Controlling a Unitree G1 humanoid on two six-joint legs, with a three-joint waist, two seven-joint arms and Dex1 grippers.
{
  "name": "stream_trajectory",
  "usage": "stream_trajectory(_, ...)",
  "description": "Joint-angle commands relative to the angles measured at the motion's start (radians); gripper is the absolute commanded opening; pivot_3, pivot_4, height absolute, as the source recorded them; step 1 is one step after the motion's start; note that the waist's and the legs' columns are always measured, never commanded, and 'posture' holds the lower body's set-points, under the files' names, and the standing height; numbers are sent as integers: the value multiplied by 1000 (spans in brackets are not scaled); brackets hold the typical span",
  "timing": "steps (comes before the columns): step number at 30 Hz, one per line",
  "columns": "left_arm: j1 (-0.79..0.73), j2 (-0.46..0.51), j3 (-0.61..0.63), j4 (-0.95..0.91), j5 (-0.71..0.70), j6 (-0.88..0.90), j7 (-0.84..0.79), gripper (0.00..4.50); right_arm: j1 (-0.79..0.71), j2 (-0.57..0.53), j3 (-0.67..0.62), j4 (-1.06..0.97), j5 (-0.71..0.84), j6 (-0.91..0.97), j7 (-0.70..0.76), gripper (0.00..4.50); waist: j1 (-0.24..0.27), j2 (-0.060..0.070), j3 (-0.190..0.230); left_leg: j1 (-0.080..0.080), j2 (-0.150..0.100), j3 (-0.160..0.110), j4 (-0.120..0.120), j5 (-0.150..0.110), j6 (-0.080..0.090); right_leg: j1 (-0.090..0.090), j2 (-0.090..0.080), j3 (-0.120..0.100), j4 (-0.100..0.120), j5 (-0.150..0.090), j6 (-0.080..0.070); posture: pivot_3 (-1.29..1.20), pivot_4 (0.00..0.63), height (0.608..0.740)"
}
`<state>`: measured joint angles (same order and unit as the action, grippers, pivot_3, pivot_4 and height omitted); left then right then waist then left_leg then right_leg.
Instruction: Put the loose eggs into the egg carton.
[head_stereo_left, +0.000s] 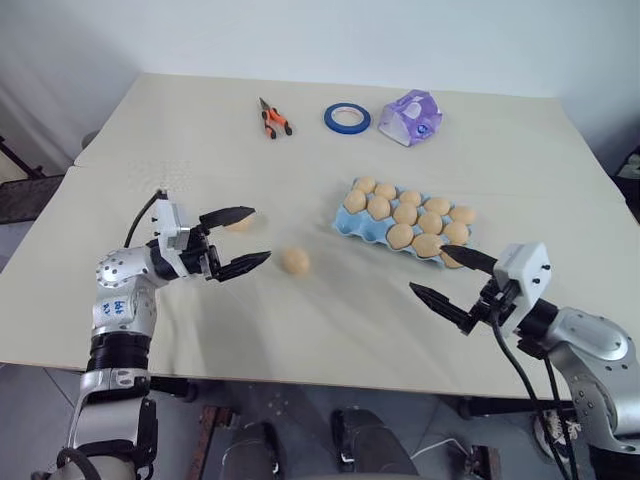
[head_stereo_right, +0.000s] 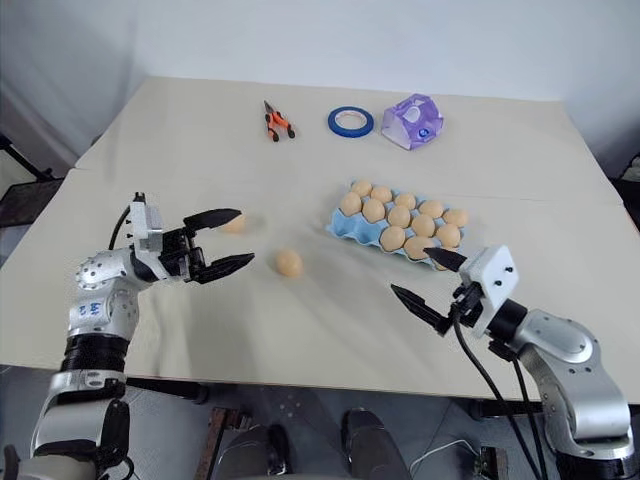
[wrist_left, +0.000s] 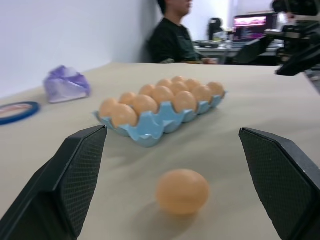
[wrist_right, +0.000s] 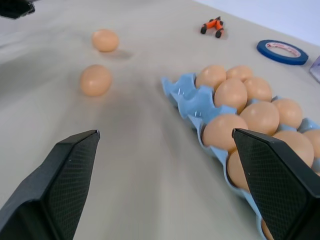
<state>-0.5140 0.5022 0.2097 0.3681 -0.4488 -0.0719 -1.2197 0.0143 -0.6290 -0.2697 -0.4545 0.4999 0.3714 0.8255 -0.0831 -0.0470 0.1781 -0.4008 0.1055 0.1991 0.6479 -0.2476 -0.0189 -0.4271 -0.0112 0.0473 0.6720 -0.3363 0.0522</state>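
Observation:
My left gripper is to close next on the sides of the loose egg (head_stereo_left: 295, 261) (wrist_left: 182, 192) that lies nearer to the light blue egg carton.
The light blue egg carton (head_stereo_left: 343, 224) lies right of the table's centre, with tan eggs in several of its cups. Two loose eggs rest on the table. One egg (head_stereo_left: 295, 261) sits left of the carton, just beyond my left gripper (head_stereo_left: 259, 234), which is open and level with nothing in it. The other egg (head_stereo_left: 238, 223) lies partly hidden behind that gripper's upper finger. In the right wrist view both eggs (wrist_right: 95, 79) (wrist_right: 105, 40) lie apart from the carton (wrist_right: 192, 102). My right gripper (head_stereo_left: 430, 270) hovers open and empty at the carton's near end.
At the table's far side lie orange-handled pliers (head_stereo_left: 273, 119), a blue tape ring (head_stereo_left: 346, 118) and a purple-and-white plastic pack (head_stereo_left: 411, 117). A person (wrist_left: 172, 35) sits beyond the table in the left wrist view. Bare tabletop spreads between my two arms.

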Motion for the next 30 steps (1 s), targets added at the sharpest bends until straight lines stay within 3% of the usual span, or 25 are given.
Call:
stream_trajectory(1, 76, 28, 55, -121, -30, 30, 77, 4500, 37, -38, -73, 10, 61, -40, 84, 4442, -1, 0, 0, 0, 0, 0, 0, 0, 0, 0, 0, 0, 0, 0, 0, 0, 150, 740)
stream_trajectory(5, 197, 59, 116, -220, -39, 58, 158, 4500, 78, -66, -123, 63, 95, -75, 168, 4442, -1, 0, 0, 0, 1, -1, -1, 0, 0, 0, 0, 0, 0, 0, 0, 0, 150, 740)
stream_trajectory(9, 339, 53, 163, -307, -34, 71, 250, 4500, 70, -72, -122, 124, 80, -105, 183, 4442, -2, 0, 0, 2, 3, 0, -1, -1, 2, 1, -1, 0, -1, 0, 0, 0, 150, 740)
stream_trajectory(17, 485, 29, 195, -405, -51, 78, 342, 4500, 29, -81, -102, 155, 83, -104, 190, 4442, -1, 0, 0, 5, 4, -1, -4, -5, 3, 7, -4, -2, -10, 1, -3, 0, 150, 740)
stream_trajectory(23, 455, 21, 145, -420, -41, 78, 354, 4500, -15, -85, -86, 195, 69, -114, 201, 4442, -1, 0, 0, 14, -3, 0, -15, -5, 7, 16, -11, -3, -19, -1, -9, 0, 150, 740)
stream_trajectory(30, 285, -46, -15, -380, 5, 119, 386, 4500, -23, -62, -63, 183, 56, -122, 167, 4442, 7, 0, 0, 13, -8, 0, -17, -5, 9, 17, -15, -3, -21, 3, 0, 0, 150, 740)
